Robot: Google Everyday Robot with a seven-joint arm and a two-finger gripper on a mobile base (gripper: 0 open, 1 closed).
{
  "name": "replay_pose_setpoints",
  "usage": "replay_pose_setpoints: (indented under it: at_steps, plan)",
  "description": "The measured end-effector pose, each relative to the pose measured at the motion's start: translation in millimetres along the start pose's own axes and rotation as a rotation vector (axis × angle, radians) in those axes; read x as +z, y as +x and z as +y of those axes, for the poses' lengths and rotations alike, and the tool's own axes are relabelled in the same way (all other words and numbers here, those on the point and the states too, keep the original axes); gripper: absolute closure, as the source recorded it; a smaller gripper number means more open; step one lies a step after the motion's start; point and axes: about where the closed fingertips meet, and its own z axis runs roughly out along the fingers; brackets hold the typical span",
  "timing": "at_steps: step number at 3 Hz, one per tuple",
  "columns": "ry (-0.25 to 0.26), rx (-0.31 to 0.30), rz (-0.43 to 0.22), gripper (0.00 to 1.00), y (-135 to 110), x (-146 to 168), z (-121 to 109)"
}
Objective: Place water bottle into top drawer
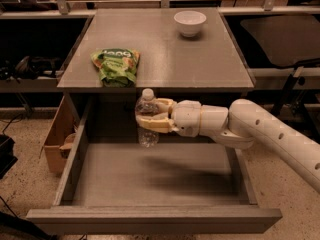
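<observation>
The robot's gripper needs to release the water bottle on the drawer's grey bottom, toward the drawer's side (128, 164) beside the cardboard box.
The water bottle (147, 119) is a small clear bottle with a white cap. It hangs upright in my gripper (150, 116), whose cream fingers are shut around its middle. My white arm reaches in from the right. The bottle is over the back left part of the open top drawer (150, 176), just in front of the cabinet's front edge and above the drawer's grey floor. The drawer is pulled fully out and nothing lies in it.
A green chip bag (116, 65) lies on the cabinet top (200, 59) at the left front. A white bowl (189, 22) stands at the back right. A cardboard box (56, 139) sits on the floor left of the drawer.
</observation>
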Motion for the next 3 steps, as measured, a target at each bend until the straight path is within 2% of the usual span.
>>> replay_pose_setpoints:
  at_steps: [1, 3]
  plan:
    - [-0.043, -0.015, 0.005, 1.00, 24, 36, 16]
    - [-0.073, -0.003, 0.043, 1.00, 89, 75, 26]
